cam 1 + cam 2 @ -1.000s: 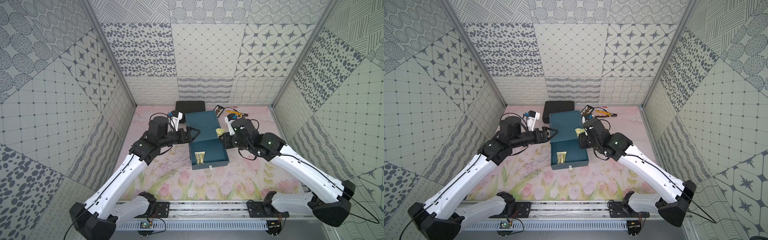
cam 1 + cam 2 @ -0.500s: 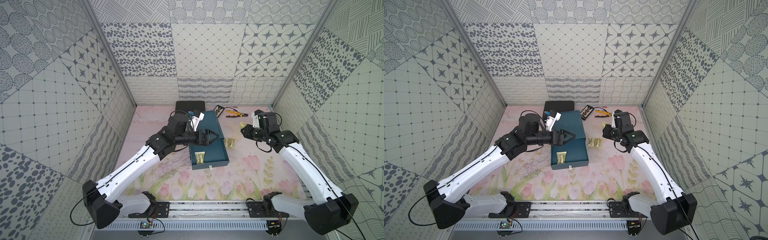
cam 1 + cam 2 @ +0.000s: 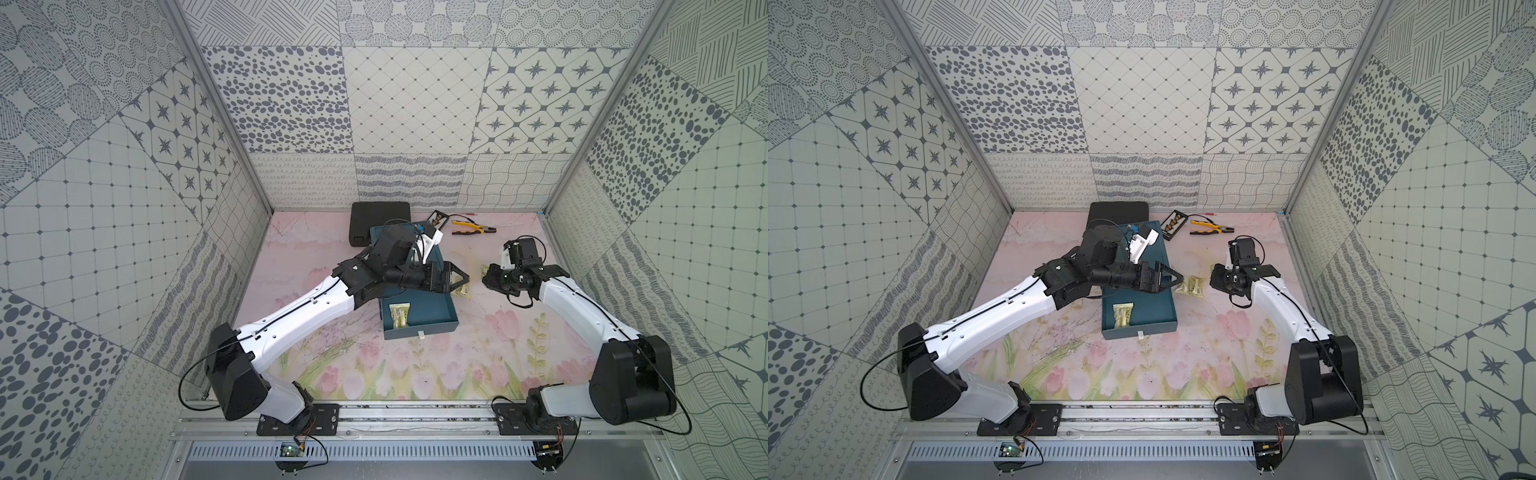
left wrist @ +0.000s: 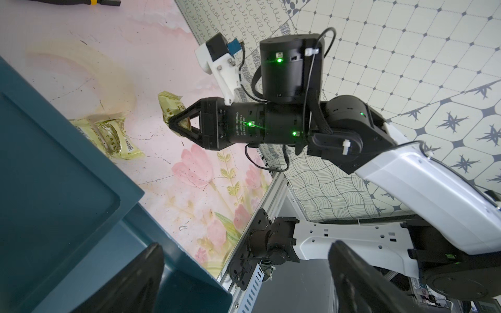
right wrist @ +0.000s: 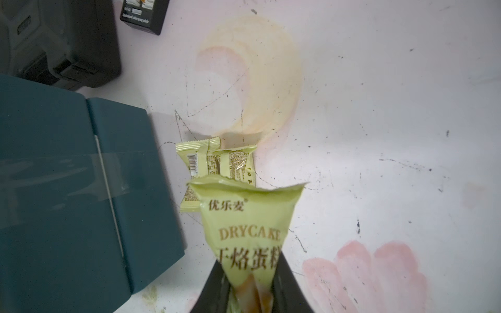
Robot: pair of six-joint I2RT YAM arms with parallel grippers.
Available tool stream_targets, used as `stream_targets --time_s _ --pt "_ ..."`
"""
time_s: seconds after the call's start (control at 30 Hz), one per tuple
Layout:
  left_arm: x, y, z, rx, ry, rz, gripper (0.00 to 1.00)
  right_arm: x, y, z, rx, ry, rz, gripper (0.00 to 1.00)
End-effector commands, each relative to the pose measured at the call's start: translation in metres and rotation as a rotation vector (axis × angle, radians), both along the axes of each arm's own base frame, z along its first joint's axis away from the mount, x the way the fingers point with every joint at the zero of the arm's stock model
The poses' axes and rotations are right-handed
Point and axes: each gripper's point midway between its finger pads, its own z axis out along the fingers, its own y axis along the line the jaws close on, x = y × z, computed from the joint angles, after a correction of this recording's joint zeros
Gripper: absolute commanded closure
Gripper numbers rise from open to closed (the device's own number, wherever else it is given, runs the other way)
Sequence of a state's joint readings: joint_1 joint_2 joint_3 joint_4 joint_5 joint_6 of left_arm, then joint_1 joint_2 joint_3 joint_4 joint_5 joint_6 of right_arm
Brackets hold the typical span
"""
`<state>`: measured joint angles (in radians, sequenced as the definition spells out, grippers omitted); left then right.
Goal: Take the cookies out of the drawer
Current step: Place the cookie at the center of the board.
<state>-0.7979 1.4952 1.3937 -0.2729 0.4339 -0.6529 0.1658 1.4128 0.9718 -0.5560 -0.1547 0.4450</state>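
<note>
I will use my right gripper to set the gold DRYCAKE packet down and let go of it beside the cookies on the mat, away from the drawer [image 3: 477, 289] [image 5: 274, 195].
The teal drawer [image 3: 432, 316] lies open on the mat. Two gold cookies [image 3: 399, 318] rest in its near left corner, also visible in a top view [image 3: 1122, 316]. Two more cookies [image 5: 217, 168] lie on the mat just right of the drawer [image 5: 67, 176]. My right gripper [image 5: 249, 292] is shut on a pale gold packet [image 5: 246, 225] marked DRYCAKE, held above the mat beside those two. My left gripper [image 4: 244, 284] hovers open and empty over the drawer's right wall [image 4: 130, 197], facing the right gripper [image 4: 173, 124].
A black case [image 3: 380, 222] stands behind the drawer. A slim black tray [image 3: 437, 217] and yellow-handled pliers [image 3: 473, 228] lie at the back. The patterned walls close in on three sides, and the rail [image 3: 415, 415] runs along the front.
My right arm drew back from the drawer to the right with a packet in its jaws. My left gripper swung rightward across the drawer to its right wall.
</note>
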Motion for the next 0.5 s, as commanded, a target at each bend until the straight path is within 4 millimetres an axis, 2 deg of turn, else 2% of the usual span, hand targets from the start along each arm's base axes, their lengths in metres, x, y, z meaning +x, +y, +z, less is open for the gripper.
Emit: stream_targets --time_s 0.0,0.2,0.47 --pt "0.007 -0.013 0.013 -0.049 -0.029 -0.003 0.01 0.018 0.004 -0.011 0.007 -0.042 0.027 0.93" --pt "0.012 -0.006 0.012 -0.016 -0.057 0.038 0.01 0.027 0.004 -0.043 -0.006 0.009 0.015 0.93" --pt "0.014 0.012 0.012 0.038 -0.107 0.098 0.01 0.027 0.005 -0.067 -0.003 0.068 -0.003 0.9"
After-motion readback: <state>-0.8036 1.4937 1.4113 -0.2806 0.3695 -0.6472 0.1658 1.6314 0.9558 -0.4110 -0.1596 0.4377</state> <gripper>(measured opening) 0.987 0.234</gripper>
